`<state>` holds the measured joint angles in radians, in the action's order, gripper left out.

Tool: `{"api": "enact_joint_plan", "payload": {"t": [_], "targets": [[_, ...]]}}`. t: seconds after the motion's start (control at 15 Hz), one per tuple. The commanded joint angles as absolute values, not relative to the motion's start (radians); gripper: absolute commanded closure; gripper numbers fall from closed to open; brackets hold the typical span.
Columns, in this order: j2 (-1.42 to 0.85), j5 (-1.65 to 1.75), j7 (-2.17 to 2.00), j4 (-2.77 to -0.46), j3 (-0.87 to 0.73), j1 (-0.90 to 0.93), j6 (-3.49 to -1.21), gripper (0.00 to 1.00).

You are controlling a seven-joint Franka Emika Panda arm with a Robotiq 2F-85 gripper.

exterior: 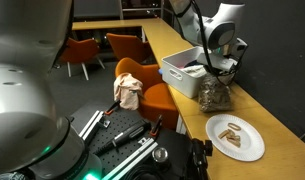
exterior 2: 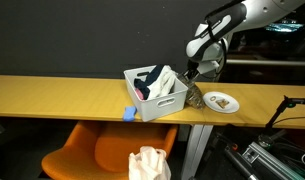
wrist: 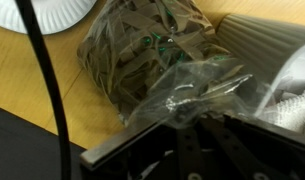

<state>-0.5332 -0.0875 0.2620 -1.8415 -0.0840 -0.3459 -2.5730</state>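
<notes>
My gripper will open its fingers, which are closed inside the bag's opening above its contents, then reach deeper into the bag and grab some of the brown rubber bands (wrist: 145,48).
A clear plastic bag (wrist: 142,50) filled with brown strips stands on the wooden table, also seen in both exterior views (exterior: 214,96) (exterior 2: 195,98). My gripper (wrist: 187,108) is above the bag, with its fingers closed inside the crumpled clear top of the bag. In both exterior views the gripper (exterior: 218,70) (exterior 2: 193,73) hangs straight over the bag, next to a white bin (exterior: 177,72) (exterior 2: 164,103). The bag's bottom appears to rest on the table.
A white paper plate (exterior: 247,148) (exterior 2: 232,103) (wrist: 37,12) with a few brown pieces lies beside the bag. The bin holds white and dark items. A small blue object (exterior 2: 129,114) sits at the table edge. Orange chairs (exterior: 142,85) stand below.
</notes>
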Motion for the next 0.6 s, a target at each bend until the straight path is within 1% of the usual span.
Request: {"api": "enact_joint_plan", "payload": {"t": [0.0,0.13,0.2,0.27,0.33,0.4,0.53], "targets": [[-0.536,-0.111,0.297,-1.826,-0.072,-0.372,-2.559,0.88],[-0.540,-0.112,0.297,-1.827,-0.073,-0.378,-2.559,0.86],[-0.545,-0.110,0.296,-1.824,-0.074,-0.380,-2.559,0.79],[-0.546,-0.110,0.295,-1.824,-0.074,-0.381,-2.559,0.78],[-0.552,-0.110,0.293,-1.821,-0.073,-0.381,-2.562,0.74],[-0.555,-0.108,0.290,-1.819,-0.074,-0.378,-2.559,0.78],[-0.567,-0.105,0.286,-1.813,-0.074,-0.375,-2.560,0.79]]}}
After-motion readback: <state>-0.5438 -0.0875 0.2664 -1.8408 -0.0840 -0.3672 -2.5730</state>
